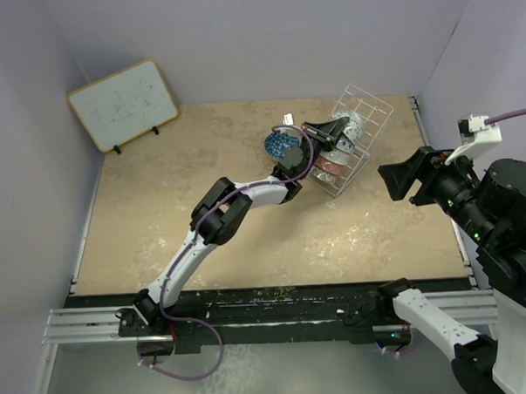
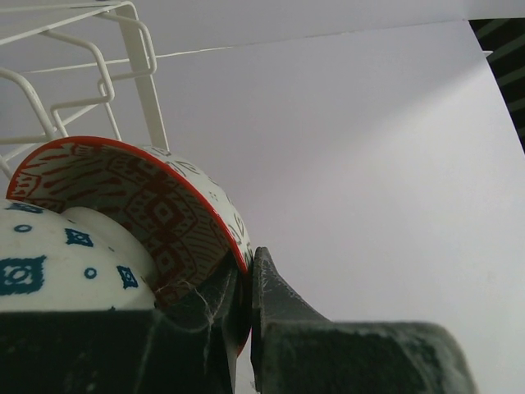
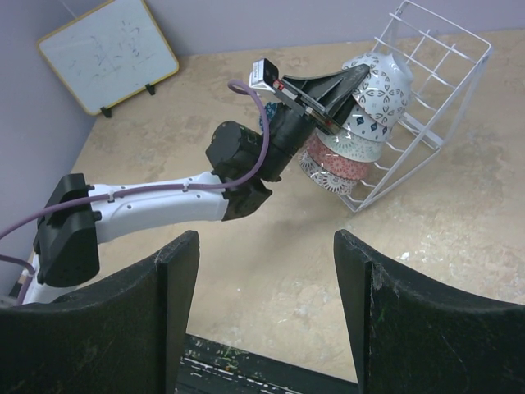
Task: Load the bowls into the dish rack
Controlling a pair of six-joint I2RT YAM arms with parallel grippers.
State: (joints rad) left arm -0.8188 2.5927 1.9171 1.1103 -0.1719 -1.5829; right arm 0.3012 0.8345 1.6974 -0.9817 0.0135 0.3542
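Next, my left gripper releases the grey-patterned bowl, now at the end of the row, in the dish rack, on edge (image 1: 353,127) (image 2: 176,222) behind the white bowl with blue diamonds.
The white wire dish rack (image 1: 370,114) stands at the back right and holds several bowls on edge in a row. My left gripper (image 1: 319,130) reaches into it and is shut on the rim of the end bowl (image 3: 383,82), which is white with a grey pattern outside. In the left wrist view this bowl (image 2: 139,205) is red-patterned inside, pinched between my fingertips (image 2: 248,264), with a white, blue-diamond bowl (image 2: 57,263) nested against it. A blue-patterned bowl (image 1: 281,144) lies on the table left of the rack. My right gripper (image 1: 391,181) is open and empty, right of the rack.
A framed whiteboard (image 1: 124,103) leans at the back left. Walls close in the table on the left, back and right. The left arm (image 1: 245,196) stretches diagonally across the middle of the table. Rack wires (image 2: 135,49) rise just above the held bowl.
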